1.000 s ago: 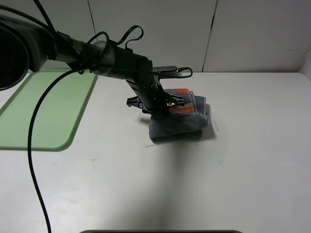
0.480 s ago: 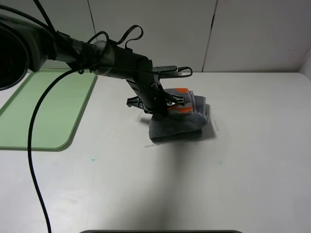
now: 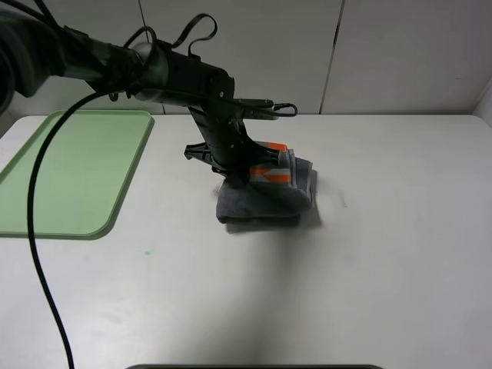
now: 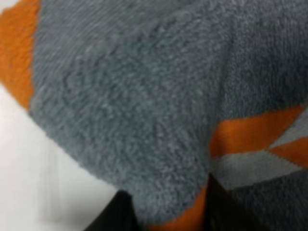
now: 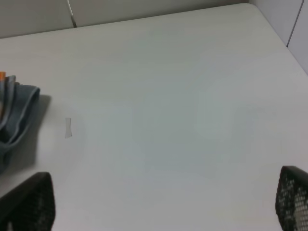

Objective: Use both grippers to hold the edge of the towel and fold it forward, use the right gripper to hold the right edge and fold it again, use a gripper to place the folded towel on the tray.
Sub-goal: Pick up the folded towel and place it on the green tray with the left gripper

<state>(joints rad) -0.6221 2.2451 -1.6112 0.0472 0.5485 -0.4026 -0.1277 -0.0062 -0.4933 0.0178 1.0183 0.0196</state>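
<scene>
Next, I release the folded towel, now lying near the table's middle, on the middle of the pale green tray (image 3: 74, 164), slightly toward the panelled wall, with my left gripper.
The folded dark grey towel (image 3: 265, 196) with its orange-and-white band hangs from my left gripper (image 3: 244, 173), which is shut on its left part near the table's middle. The left wrist view is filled by the towel (image 4: 144, 120), with dark fingers (image 4: 113, 216) on either side of a fold. The pale green tray (image 3: 69, 177) lies at the far left, apart from the towel. My right gripper (image 5: 161, 199) is open and empty over bare table, and the towel's edge (image 5: 14, 115) shows at the side of its view. The right arm is out of the exterior view.
The white table (image 3: 369, 269) stretches to the right and front of the towel. A small tape mark (image 3: 344, 201) lies just right of the towel. A panelled wall (image 3: 400, 54) stands behind the table.
My left gripper has moved left toward the tray, carrying the folded towel with it. The towel has shifted off its earlier spot.
</scene>
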